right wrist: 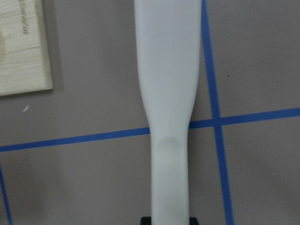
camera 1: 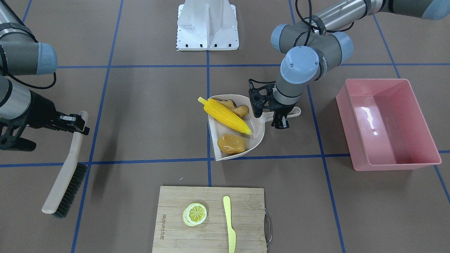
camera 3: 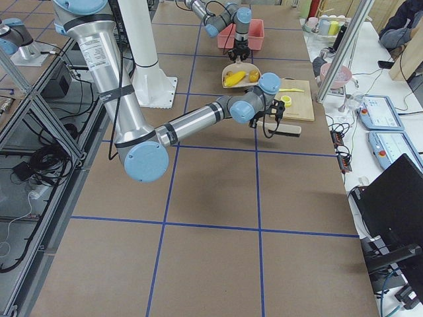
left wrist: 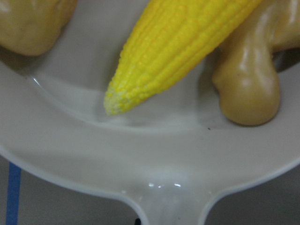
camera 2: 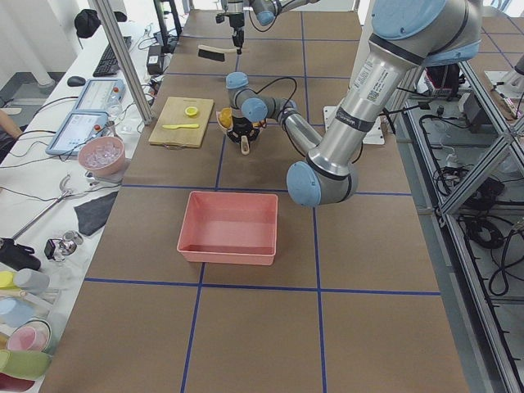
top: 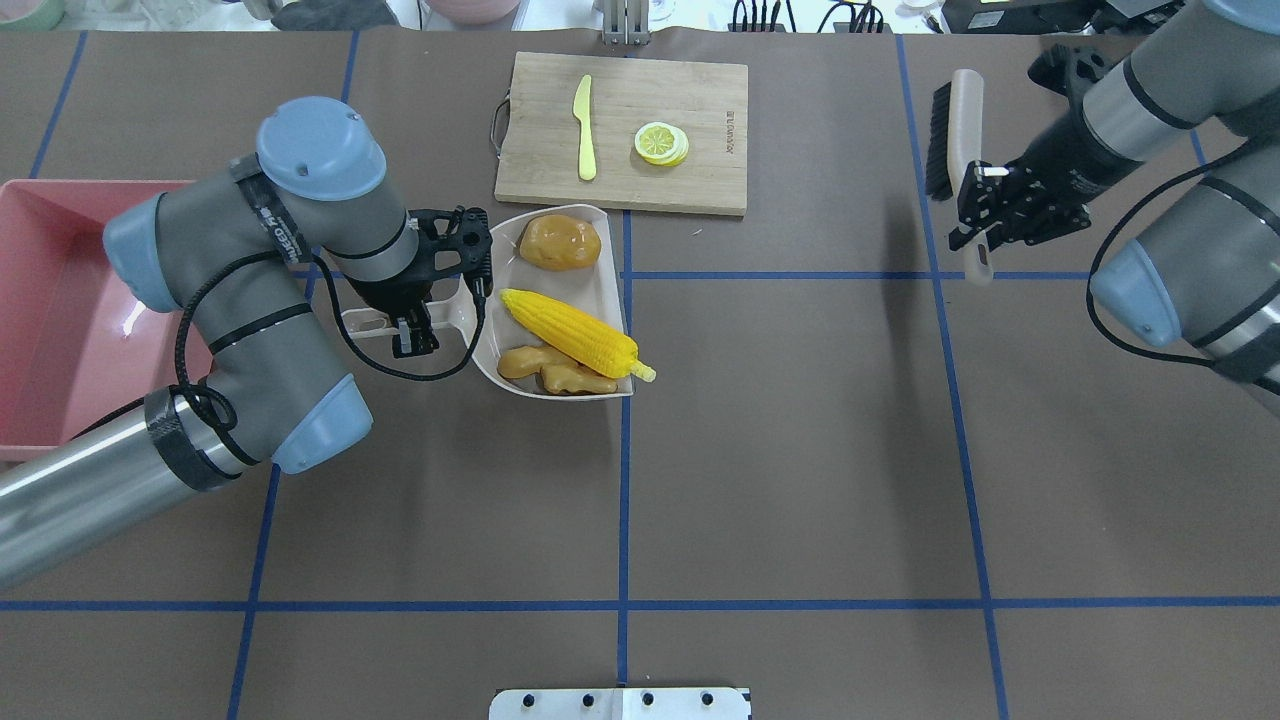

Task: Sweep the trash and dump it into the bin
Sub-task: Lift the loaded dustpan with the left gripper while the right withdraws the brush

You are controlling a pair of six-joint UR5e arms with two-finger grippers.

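Note:
Next, I set the brush down on the brown table [camera 1: 76, 126] [right wrist: 262, 190] next to the long blue tape line under my right gripper.
The trash lies in the beige dustpan [camera 1: 258, 130] near the table's middle: a yellow corn cob [camera 1: 227, 116] diagonally across it, a brown potato [camera 1: 232, 144] at one end and a tan ginger root [camera 1: 237, 109] at the other. In the left wrist view the corn [left wrist: 178, 51] points toward the handle, beside the ginger [left wrist: 248, 79]. My left gripper [camera 1: 281, 117] is shut on the dustpan's handle. The pink bin [camera 1: 386, 123] stands apart on the left arm's side, with nothing inside. My right gripper [camera 1: 75, 123] is shut on the brush [camera 1: 66, 168], held tilted above the table.
A wooden cutting board [camera 1: 211, 225] at the table's operator-side edge carries a lemon slice [camera 1: 195, 213] and a pale yellow knife [camera 1: 229, 221]. The white robot base [camera 1: 207, 26] sits at the opposite edge. Blue tape lines cross the brown table.

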